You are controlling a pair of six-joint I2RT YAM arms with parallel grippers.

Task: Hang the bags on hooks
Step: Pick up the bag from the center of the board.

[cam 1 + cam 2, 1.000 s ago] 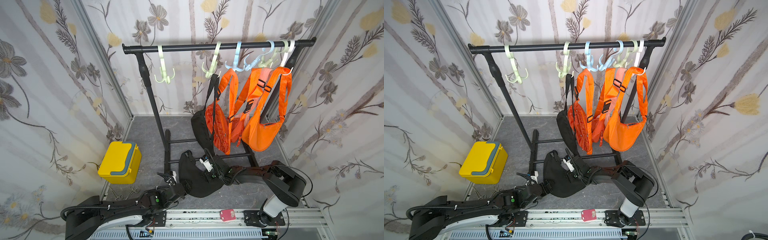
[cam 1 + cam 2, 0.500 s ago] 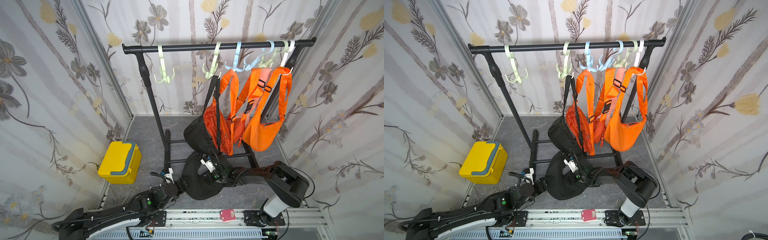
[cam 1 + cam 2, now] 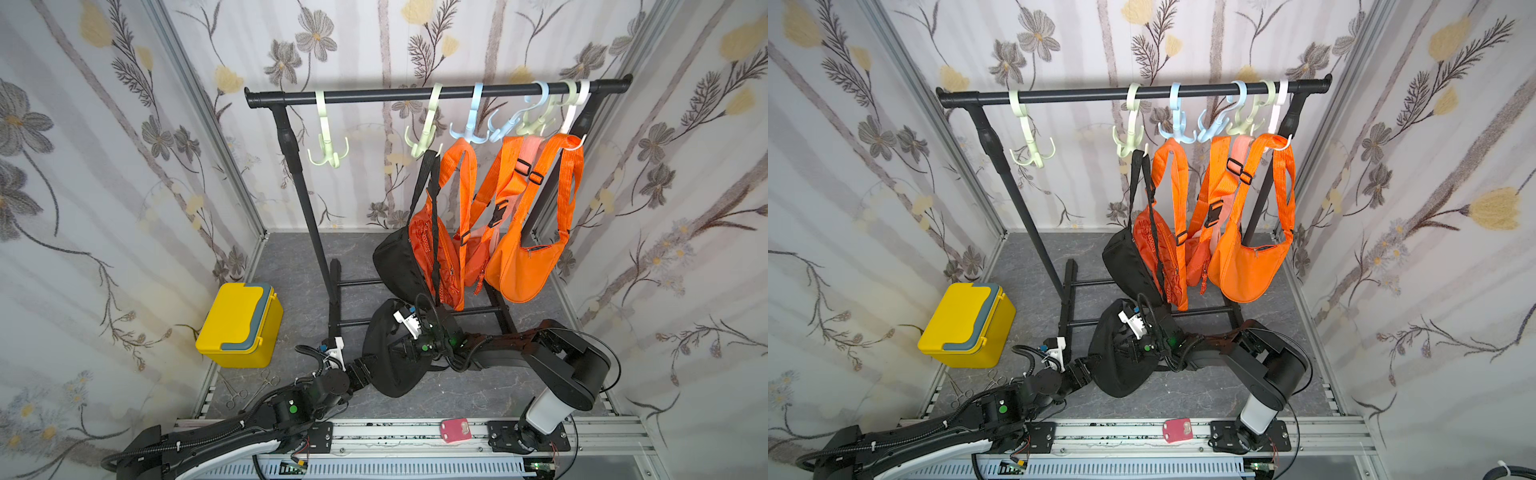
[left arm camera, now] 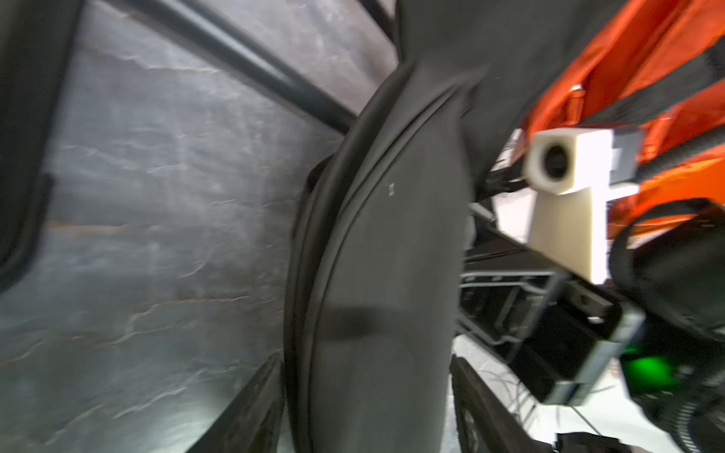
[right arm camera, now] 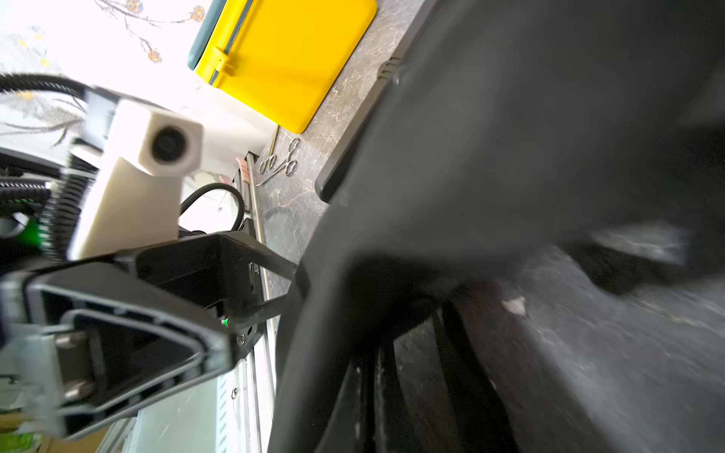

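Next, I grip the bag with my left gripper by its lower end (image 4: 375,385) before my right gripper takes the strap, because my right gripper is holding the black bag's body.
A black bag (image 3: 390,374) (image 3: 1117,378) sits low in front of the rack, between my two grippers. My left gripper (image 3: 365,374) (image 4: 365,361) is open, with a finger close on each side of the bag's (image 4: 384,274) lower end. My right gripper (image 3: 400,350) (image 5: 376,353) is shut on a fold of the bag (image 5: 510,157) from the other side. One green hook (image 3: 328,153) (image 3: 1032,153) hangs empty at the left of the black rail (image 3: 415,93). A second green hook (image 3: 424,141) carries another black bag (image 3: 395,266) by its strap.
Orange bags (image 3: 523,266) hang from the hooks at the right of the rail. The rack's base bars (image 3: 353,322) lie on the floor behind the grippers. A yellow box (image 3: 239,320) stands at the left wall. Metal forceps (image 3: 249,386) lie near the front rail, which carries a pink tag (image 3: 455,430).
My right gripper has shut on the bag's fabric. The left jaws have narrowed around the bag. The hanging black bag has stayed in about the same place.
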